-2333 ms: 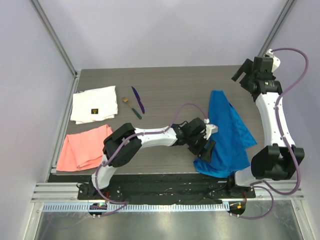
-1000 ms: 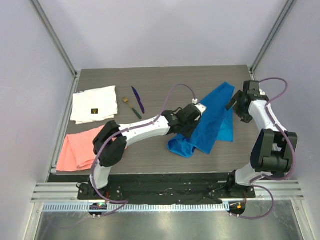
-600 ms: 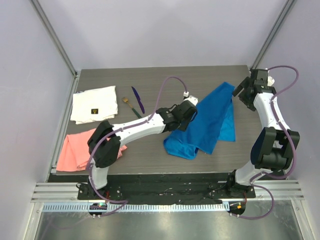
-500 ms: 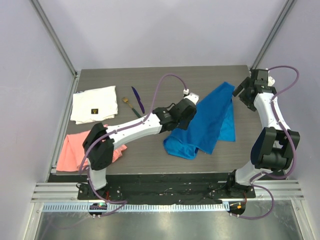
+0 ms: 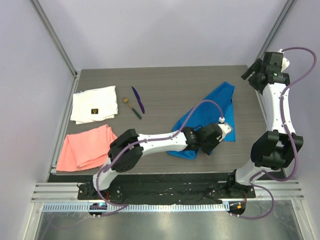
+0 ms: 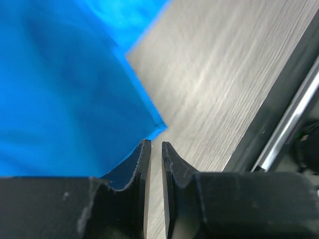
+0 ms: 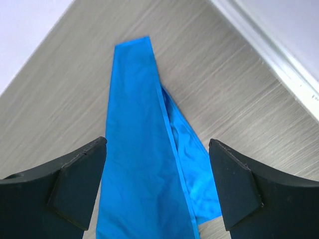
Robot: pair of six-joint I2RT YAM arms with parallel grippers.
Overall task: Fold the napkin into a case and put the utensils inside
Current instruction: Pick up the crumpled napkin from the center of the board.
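Note:
Next, my right gripper closes on the blue napkin's far corner (image 5: 233, 87) (image 7: 148, 38), at the narrow end of the napkin, on the side away from the utensils.
The bright blue napkin (image 5: 216, 107) lies loosely folded in a long slanted band on the right half of the table, not a tidy case. My left gripper (image 5: 212, 142) is low at its near end. In the left wrist view its jaws (image 6: 154, 143) stand almost together, with bare wood in the thin slit and a napkin (image 6: 65, 89) corner just past the tips. My right gripper (image 5: 253, 74) hangs wide open and empty, high over the far right corner, looking down on the napkin (image 7: 144, 149). The two utensils, a purple one (image 5: 138, 100) and a green-handled one (image 5: 132, 108), lie at the far left centre.
A white cloth (image 5: 94, 104) with a small dark label lies at the far left. A salmon-pink cloth (image 5: 85, 147) sits in front of it. The table's dark front rail (image 6: 279, 124) runs close to the left gripper.
My left arm swung from the napkin's left side across to its near right end, and its jaws narrowed. My right gripper shifted away toward the far right corner, still wide open.

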